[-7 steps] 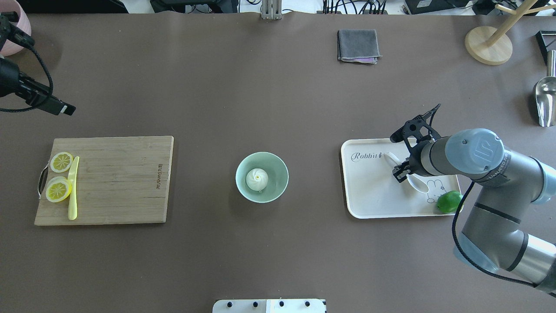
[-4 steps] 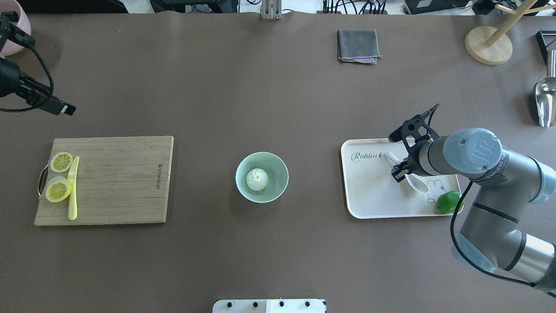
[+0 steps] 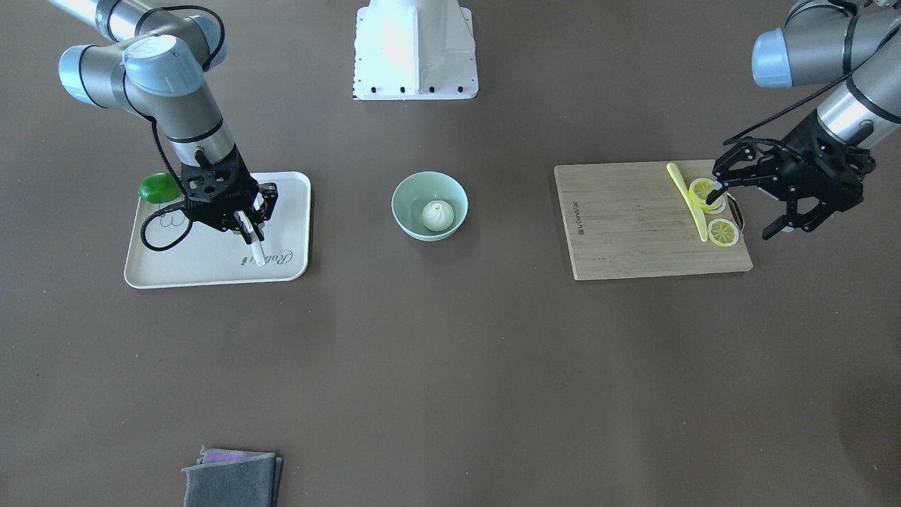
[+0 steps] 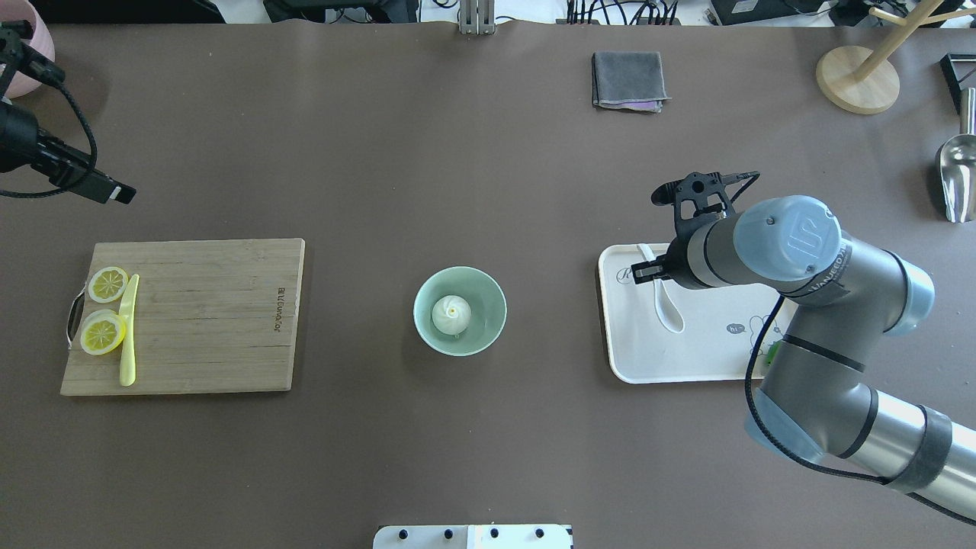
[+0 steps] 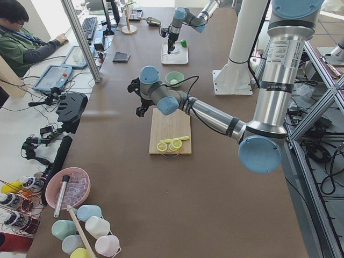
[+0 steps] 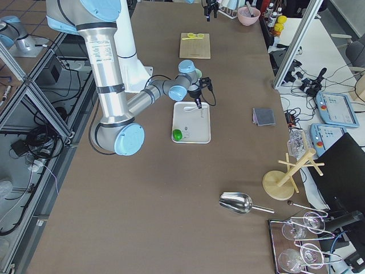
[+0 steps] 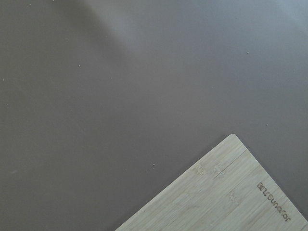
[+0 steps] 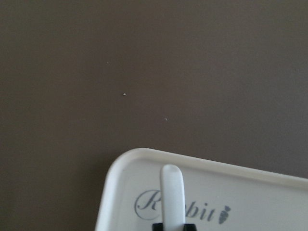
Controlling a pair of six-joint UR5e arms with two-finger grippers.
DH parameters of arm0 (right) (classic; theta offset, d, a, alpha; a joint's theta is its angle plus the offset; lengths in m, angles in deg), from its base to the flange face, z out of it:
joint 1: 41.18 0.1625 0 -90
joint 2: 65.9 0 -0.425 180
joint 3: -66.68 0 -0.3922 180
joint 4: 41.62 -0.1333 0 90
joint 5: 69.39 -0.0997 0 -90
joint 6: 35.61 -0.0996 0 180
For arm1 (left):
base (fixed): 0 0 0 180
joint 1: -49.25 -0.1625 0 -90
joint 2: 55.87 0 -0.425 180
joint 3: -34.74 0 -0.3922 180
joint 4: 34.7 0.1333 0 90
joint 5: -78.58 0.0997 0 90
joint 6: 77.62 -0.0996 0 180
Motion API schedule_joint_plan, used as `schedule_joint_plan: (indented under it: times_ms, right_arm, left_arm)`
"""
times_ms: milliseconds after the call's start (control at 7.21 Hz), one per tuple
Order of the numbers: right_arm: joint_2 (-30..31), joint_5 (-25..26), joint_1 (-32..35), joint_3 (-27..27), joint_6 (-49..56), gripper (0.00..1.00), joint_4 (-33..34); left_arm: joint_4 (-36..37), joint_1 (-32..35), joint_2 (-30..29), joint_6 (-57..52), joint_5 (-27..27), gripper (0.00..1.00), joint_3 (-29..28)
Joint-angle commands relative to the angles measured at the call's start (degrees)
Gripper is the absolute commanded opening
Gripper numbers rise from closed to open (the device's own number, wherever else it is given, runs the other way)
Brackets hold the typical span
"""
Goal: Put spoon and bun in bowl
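Observation:
Next, I let go of the white spoon with my right gripper in the mint-green bowl (image 3: 414, 210) beside the white bun, with the spoon's handle over the bowl's rim. The spoon is still over the white tray.
The white spoon (image 4: 669, 313) hangs in my right gripper (image 4: 657, 271), which is shut on its handle over the far-left corner of the white tray (image 4: 709, 358). The handle end sticks out in the front view (image 3: 257, 253) and in the right wrist view (image 8: 173, 192). The white bun (image 4: 451, 314) sits inside the mint-green bowl (image 4: 492, 293) at the table's middle, some way left of the tray. My left gripper (image 3: 746, 211) is open and empty, beside the cutting board's lemon end.
A wooden cutting board (image 4: 198, 320) with lemon slices (image 4: 103, 333) and a yellow knife (image 4: 128, 335) lies at the left. A green lime (image 3: 158, 186) rests on the tray. A grey cloth (image 4: 629, 80), a wooden stand (image 4: 858, 80) and a metal scoop (image 4: 957, 175) lie far back.
My right gripper has moved left and farther away, to the tray's corner, with the spoon in it. The spoon has turned and left its earlier spot. The left arm barely moved.

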State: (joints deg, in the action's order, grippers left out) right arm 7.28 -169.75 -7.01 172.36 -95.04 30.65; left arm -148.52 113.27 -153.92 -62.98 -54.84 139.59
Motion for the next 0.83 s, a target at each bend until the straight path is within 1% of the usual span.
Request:
schedule_joint_plan:
  times_ms: [0,139,277,416,555,693]
  right_arm:
    - [-11.51,1.91,-2.69,2.16,-24.48,0.00,14.06]
    - [-16.53,8.27,-6.71,1.73,-34.24,0.00,19.43]
    - [-19.45,14.34,-10.49,1.55,-41.65,0.00,23.75]
    - [-21.48,18.84,-13.05,1.20,-47.82,0.00,27.18]
    - [-23.85,21.84,-14.82,-0.71,-53.36,0.00,30.26]
    - [-25.87,25.18,-16.23,-3.26,-58.72,0.00,31.16]
  left_arm:
    - [0.00,-0.04,-0.03,0.04,0.00,0.99,-0.27]
    - [0.00,-0.13,-0.03,0.04,0.00,0.99,-0.27]
    - [0.00,-0.13,-0.03,0.04,0.00,0.99,-0.35]
    - [0.09,-0.13,-0.03,0.04,0.00,0.99,-0.44]
    - [0.00,-0.13,-0.03,0.04,-0.09,0.99,-0.53]
    - [0.00,-0.13,-0.03,0.04,-0.09,0.99,-0.97]
